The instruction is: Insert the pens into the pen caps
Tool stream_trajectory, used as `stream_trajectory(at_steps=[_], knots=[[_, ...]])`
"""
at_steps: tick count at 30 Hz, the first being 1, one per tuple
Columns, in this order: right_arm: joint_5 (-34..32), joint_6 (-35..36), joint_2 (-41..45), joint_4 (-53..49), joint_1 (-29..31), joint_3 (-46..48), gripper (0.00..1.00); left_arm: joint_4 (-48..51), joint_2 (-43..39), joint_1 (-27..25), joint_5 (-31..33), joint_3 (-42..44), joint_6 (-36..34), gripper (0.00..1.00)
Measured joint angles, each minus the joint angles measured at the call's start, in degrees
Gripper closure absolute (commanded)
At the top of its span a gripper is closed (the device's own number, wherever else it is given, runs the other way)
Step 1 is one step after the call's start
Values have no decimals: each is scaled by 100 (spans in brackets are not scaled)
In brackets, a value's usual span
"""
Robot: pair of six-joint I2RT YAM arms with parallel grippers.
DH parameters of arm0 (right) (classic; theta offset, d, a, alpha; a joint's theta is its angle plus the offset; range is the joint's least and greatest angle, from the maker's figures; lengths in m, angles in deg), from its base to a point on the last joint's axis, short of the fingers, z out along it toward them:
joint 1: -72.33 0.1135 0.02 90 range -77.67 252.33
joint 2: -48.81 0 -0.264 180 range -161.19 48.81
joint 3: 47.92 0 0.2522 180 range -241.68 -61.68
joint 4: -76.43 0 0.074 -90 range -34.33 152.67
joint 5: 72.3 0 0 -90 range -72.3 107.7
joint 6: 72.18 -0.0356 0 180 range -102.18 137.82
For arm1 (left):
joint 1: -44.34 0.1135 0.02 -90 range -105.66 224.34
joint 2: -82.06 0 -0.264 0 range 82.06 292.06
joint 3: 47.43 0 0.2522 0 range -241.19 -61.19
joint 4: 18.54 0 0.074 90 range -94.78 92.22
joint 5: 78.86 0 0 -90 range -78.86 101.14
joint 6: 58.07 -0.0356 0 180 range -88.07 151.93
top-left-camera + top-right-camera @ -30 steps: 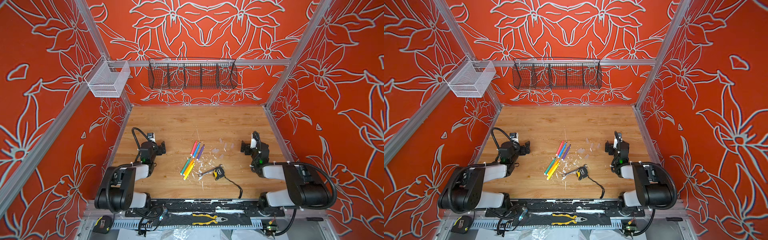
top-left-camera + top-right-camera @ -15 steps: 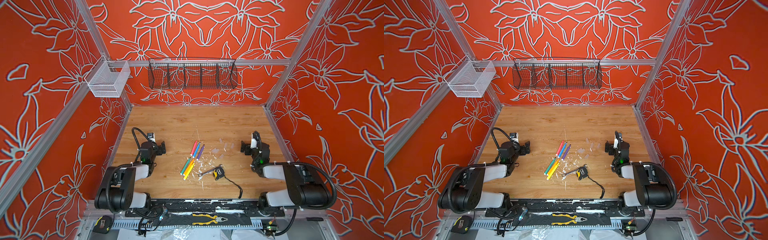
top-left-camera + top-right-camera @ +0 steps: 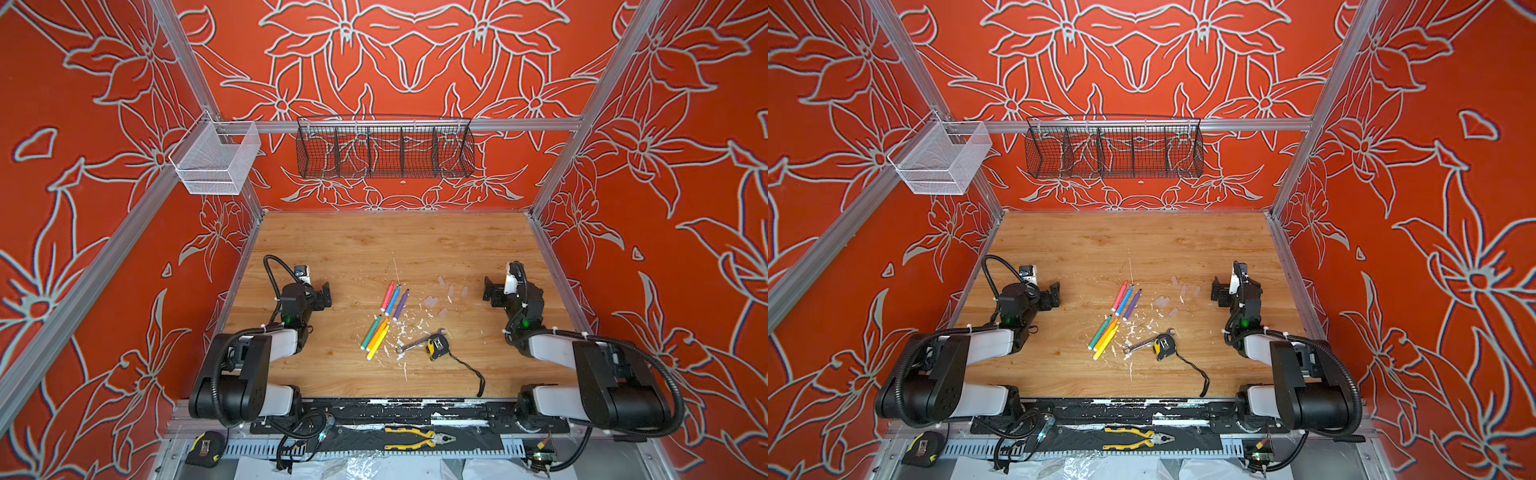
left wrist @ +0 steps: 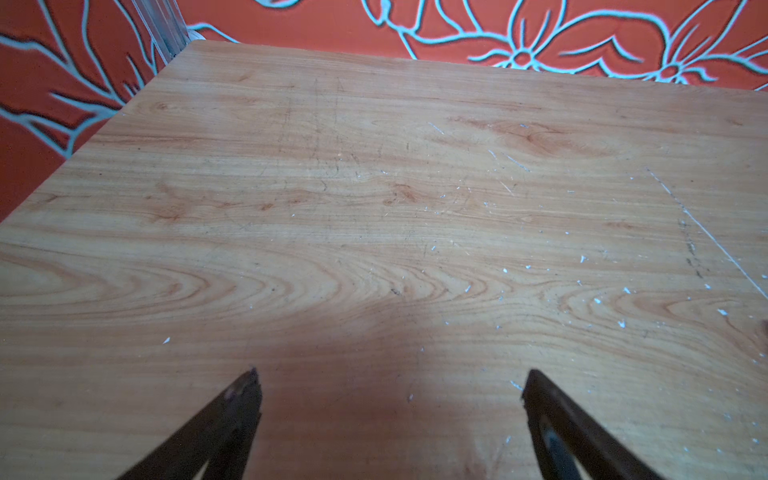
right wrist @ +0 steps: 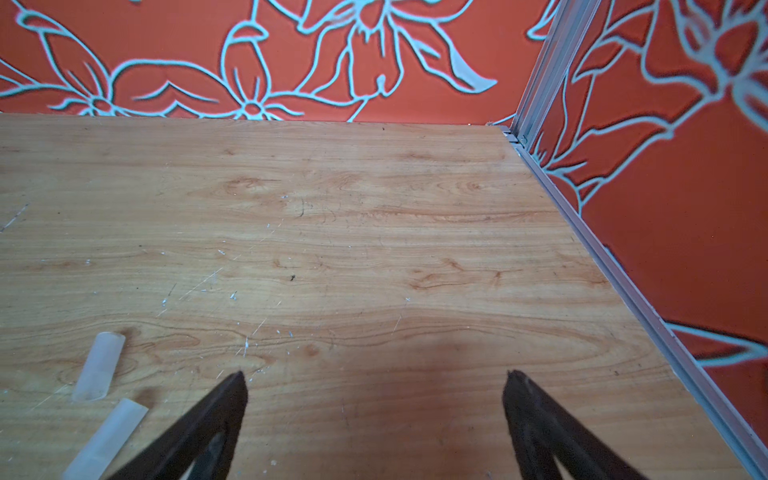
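Next, my left gripper closes near the blunt end (image 3: 397,315) of the purple pen, because the pen's dark tip should stay free for a pen cap.
Several pens lie mid-table in both top views. Pink (image 3: 387,296), blue (image 3: 392,299) and purple (image 3: 401,304) pens form one group; green (image 3: 370,332), orange (image 3: 377,334) and yellow (image 3: 378,343) pens lie just nearer the front. Several whitish-clear pen caps (image 3: 451,289) (image 3: 1182,289) are scattered to their right. My left gripper (image 3: 323,296) (image 4: 388,382) rests open over bare wood, well left of the pens. My right gripper (image 3: 490,293) (image 5: 374,382) is open and empty; two pen caps (image 5: 99,365) lie just beside it.
A silver wrench (image 3: 417,341) and a yellow-black tape measure (image 3: 434,345) with a cord lie in front of the caps. White flecks dot the wood. A black wire basket (image 3: 384,151) and a white mesh basket (image 3: 216,160) hang on the walls. Yellow pliers (image 3: 417,435) lie on the front rail.
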Motion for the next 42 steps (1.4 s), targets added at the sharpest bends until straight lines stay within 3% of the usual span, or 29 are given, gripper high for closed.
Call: stream_trajectory(at_steps=[7,10,14,20,23,27,31,35,39,42], knots=[[-693,-999,2260,-2562,-26,-621,2,2114,-1659,7,540,-990,863,3],[-85,-1521,2997,-3567,-59,-1204,2,2809,-1987,11,-111,-1578,1443,3],[831,-2186,3751,-3965,-55,-1257,2,3298,-1989,9,-1303,-1753,2026,3],[994,-3331,5246,-4767,-63,-448,3,4157,-1641,118,-1996,-1705,2708,3],[1115,-3432,5178,-5156,-61,-520,2,4304,-1692,229,-2227,-1659,2942,3],[1226,-3530,4214,-5882,-61,-1139,8,4494,-1884,236,-2238,-1705,3285,3],[1182,-3783,3200,-6575,-61,-1698,2,5622,-1980,258,-1878,-2337,4037,3],[1012,-4188,2586,-7274,-61,-1987,3,6019,-2758,269,-1480,-2505,4074,3],[374,-4970,2553,-8015,-61,-2057,2,6033,-3399,273,-1749,-2284,3840,3],[166,-5189,3023,-7976,-63,-1790,2,6266,-3399,269,-1851,-2319,3716,3]])
